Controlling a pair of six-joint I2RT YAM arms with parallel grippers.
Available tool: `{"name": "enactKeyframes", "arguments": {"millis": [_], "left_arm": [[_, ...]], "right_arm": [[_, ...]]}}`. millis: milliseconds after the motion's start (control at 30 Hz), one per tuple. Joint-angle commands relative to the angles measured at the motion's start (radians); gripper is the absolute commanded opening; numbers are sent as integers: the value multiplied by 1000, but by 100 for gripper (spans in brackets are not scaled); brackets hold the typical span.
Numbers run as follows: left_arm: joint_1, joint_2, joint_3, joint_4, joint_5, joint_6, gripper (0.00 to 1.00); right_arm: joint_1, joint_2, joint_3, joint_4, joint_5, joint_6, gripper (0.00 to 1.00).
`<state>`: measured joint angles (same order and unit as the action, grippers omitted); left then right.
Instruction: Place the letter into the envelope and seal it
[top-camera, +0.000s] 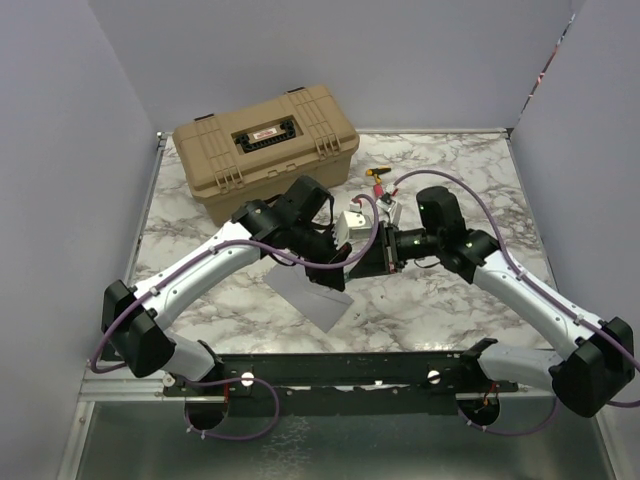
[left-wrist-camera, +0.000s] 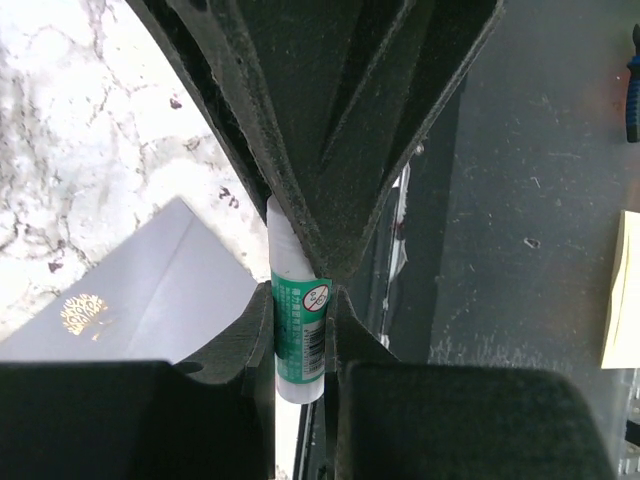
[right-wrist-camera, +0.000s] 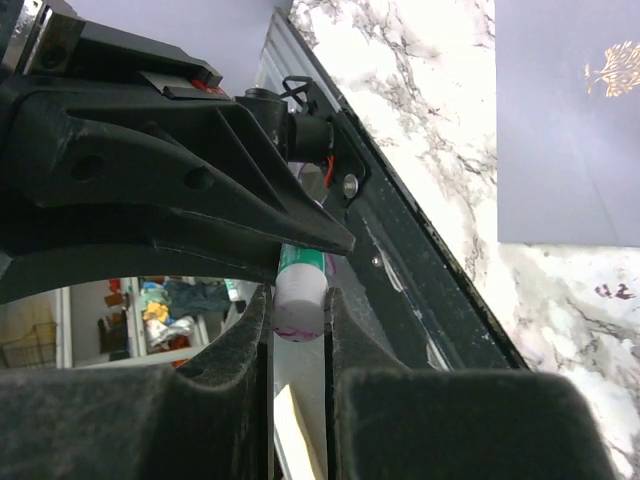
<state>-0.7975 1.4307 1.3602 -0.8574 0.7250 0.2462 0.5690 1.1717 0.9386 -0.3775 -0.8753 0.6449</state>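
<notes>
My left gripper is going to release the glue stick on the bare marble (top-camera: 323, 248) between the grey-lilac envelope and the tan case. The glue stick is now held above the envelope.
The grey-lilac envelope (top-camera: 312, 296) lies flat on the marble table below both grippers, its gold emblem showing in the left wrist view (left-wrist-camera: 130, 305) and the right wrist view (right-wrist-camera: 565, 120). The two grippers meet above it on one glue stick (top-camera: 362, 258). My left gripper (top-camera: 347, 262) (left-wrist-camera: 300, 292) is shut on the stick's green-labelled body (left-wrist-camera: 299, 335). My right gripper (top-camera: 377, 254) (right-wrist-camera: 298, 296) is shut on its white end (right-wrist-camera: 299, 300), which has pink smears. The tan letter is not in view.
A tan hard case (top-camera: 265, 145) stands at the back left. Small red and yellow handled tools (top-camera: 380, 180) lie behind the grippers. A black rail (top-camera: 350, 365) runs along the near edge.
</notes>
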Motion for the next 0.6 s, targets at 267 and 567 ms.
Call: {"name": "enactKeyframes", "arguments": {"millis": [267,567], "left_arm": [[-22,-81,-25,784,116,-119,0],[-17,-219,-254,754,-4,-147,0]], "right_arm": [[196,5,-142,193,-80,250,1],[183,-12,54,-110,165,35,6]]}}
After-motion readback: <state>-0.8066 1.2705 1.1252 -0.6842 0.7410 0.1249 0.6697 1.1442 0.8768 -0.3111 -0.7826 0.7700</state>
